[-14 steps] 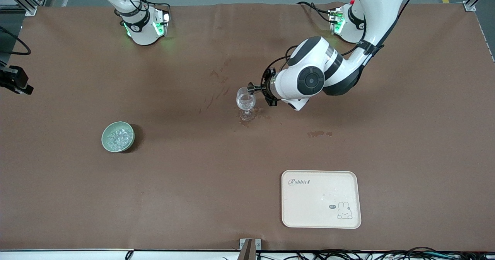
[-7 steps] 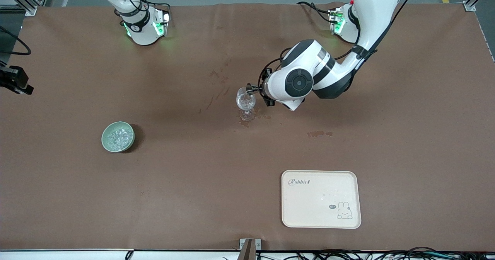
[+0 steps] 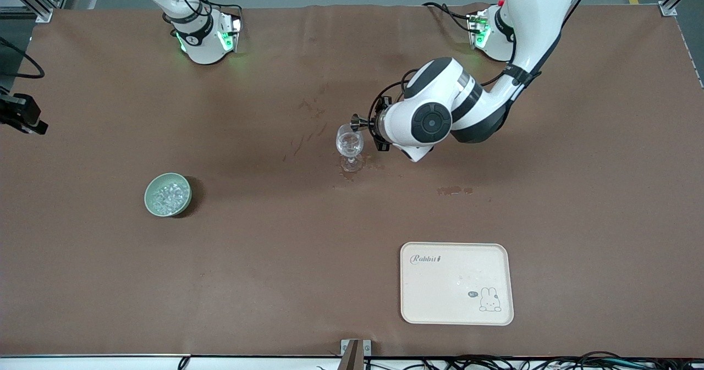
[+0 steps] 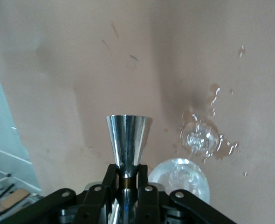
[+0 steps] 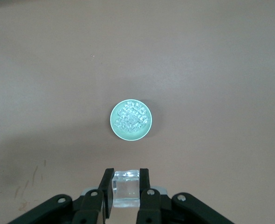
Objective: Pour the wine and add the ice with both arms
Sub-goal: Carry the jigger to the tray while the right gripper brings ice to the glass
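Next, my left gripper releases the jigger onto the cream tray (image 3: 482, 265), setting it free in the space between the rabbit print and the edge of the tray nearest my base.
My left gripper (image 3: 367, 123) (image 4: 127, 171) is shut on the waist of a shiny metal jigger (image 3: 355, 120) (image 4: 128, 137). The jigger lies sideways just above the rim of a clear stemmed glass (image 3: 350, 143) (image 4: 180, 176) in the middle of the table. What the glass holds looks clear; I cannot make out wine. In the right wrist view my right gripper (image 5: 127, 179) is shut on a clear ice cube (image 5: 127, 190), high over a pale green bowl (image 3: 148, 195) (image 5: 114, 122). A heap of ice (image 3: 168, 196) (image 5: 132, 116) fills that bowl. The right gripper is at the left edge of the front view.
A cream tray (image 3: 456, 304) with a rabbit print lies nearer the front camera, toward the left arm's end. Wet stains (image 3: 454, 190) and droplets (image 4: 217, 95) mark the brown table cover around the glass foot (image 4: 200, 137). A black device (image 3: 19, 114) sits at the right arm's end.
The left arm swung slightly and the jigger's mouth stayed just above the glass rim. The glass, bowl and tray have not moved.
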Motion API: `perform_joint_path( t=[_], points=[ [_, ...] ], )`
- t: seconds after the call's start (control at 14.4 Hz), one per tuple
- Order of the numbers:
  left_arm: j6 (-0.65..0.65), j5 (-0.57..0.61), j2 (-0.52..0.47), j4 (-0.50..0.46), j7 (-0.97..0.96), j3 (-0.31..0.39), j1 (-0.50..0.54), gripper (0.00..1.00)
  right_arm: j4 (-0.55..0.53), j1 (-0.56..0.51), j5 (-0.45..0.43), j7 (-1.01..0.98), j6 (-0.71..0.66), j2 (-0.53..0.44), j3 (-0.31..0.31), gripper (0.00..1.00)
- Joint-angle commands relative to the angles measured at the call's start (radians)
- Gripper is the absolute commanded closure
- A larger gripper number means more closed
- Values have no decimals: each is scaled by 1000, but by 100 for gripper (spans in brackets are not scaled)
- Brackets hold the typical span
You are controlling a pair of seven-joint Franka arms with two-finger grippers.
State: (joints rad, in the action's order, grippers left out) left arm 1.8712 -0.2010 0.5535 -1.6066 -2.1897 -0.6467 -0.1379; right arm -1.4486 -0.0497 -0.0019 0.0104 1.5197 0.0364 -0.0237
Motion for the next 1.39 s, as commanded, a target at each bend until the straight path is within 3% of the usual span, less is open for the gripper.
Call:
perform_joint_path(
  t=[0.0,0.21,0.35,0.56,0.9,1.11,1.32],
  points=[
    [-24,-84,8,31,138,-4,55,100,-18,1,5,-7,-7,-16,1,99],
    [-24,-146,17,76,226,-1,134,100,-15,2,5,8,-32,-16,14,99],
    [-14,-169,43,129,234,2,188,100,-15,8,5,64,-44,-18,59,99],
    [3,-179,159,279,301,-1,274,100,-12,10,6,248,-62,-16,195,99],
    [88,-210,245,286,554,5,467,100,-12,34,-1,714,-20,26,485,99],
    [195,-233,321,289,648,7,531,100,-12,89,-3,940,55,103,589,99],
    [336,-352,394,290,758,9,544,100,-13,169,-62,1049,97,186,634,99]
  ],
)
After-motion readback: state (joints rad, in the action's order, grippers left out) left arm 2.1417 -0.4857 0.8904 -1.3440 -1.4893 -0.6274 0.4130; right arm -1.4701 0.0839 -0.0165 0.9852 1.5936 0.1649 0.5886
